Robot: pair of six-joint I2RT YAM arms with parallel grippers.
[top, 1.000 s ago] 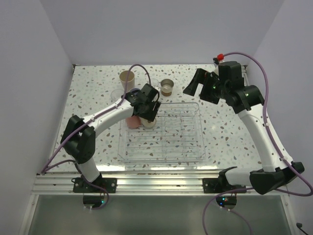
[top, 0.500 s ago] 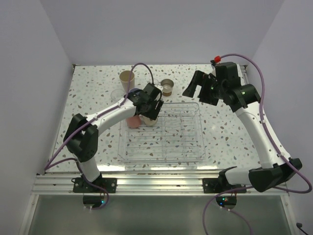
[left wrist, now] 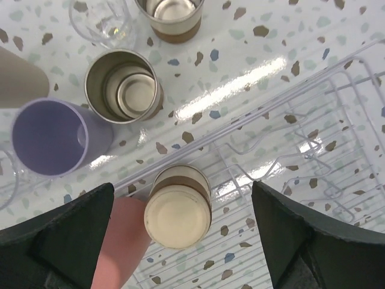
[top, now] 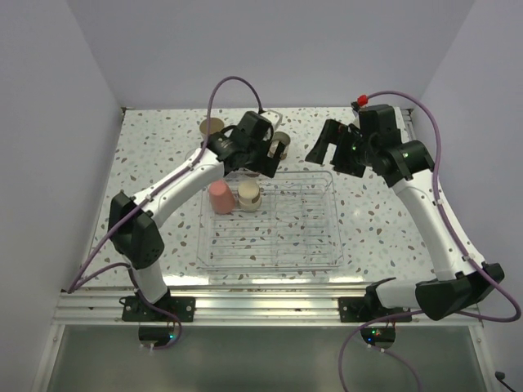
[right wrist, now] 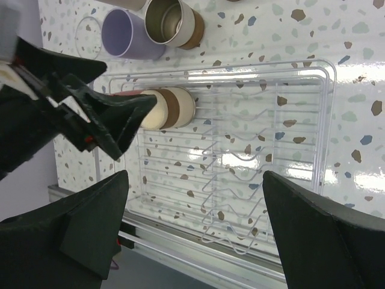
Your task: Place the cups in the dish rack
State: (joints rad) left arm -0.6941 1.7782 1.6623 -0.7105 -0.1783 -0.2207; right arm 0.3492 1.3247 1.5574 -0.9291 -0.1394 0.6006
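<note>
Next, I move my left gripper to the clear cup beside the lavender cup and close it on the clear cup's rim (top: 189, 155), facing away from the lavender cup.
The clear dish rack (top: 286, 238) lies mid-table. Two cups stand in its far left corner: a coral-pink one (top: 219, 197) and, beside it, an upside-down steel one (top: 248, 195) with its tan base up. My left gripper (top: 255, 158) hovers open above and just behind them, holding nothing. In the left wrist view the inverted steel cup (left wrist: 178, 208) and the pink cup (left wrist: 123, 241) sit between the spread fingers, untouched. My right gripper (top: 331, 150) hangs open beyond the rack's far right corner. Its wrist view looks down on the rack (right wrist: 325, 120).
Outside the rack's far left edge stand a lavender cup (left wrist: 51, 136), an upright steel cup (left wrist: 123, 86), another steel cup (left wrist: 170, 15), a clear cup (left wrist: 102, 21) and a beige cup (left wrist: 18, 78). Grey walls close in the table on three sides.
My left gripper has opened, let go of the inverted steel cup in the rack, and lifted back toward the far side. The right arm has barely shifted.
</note>
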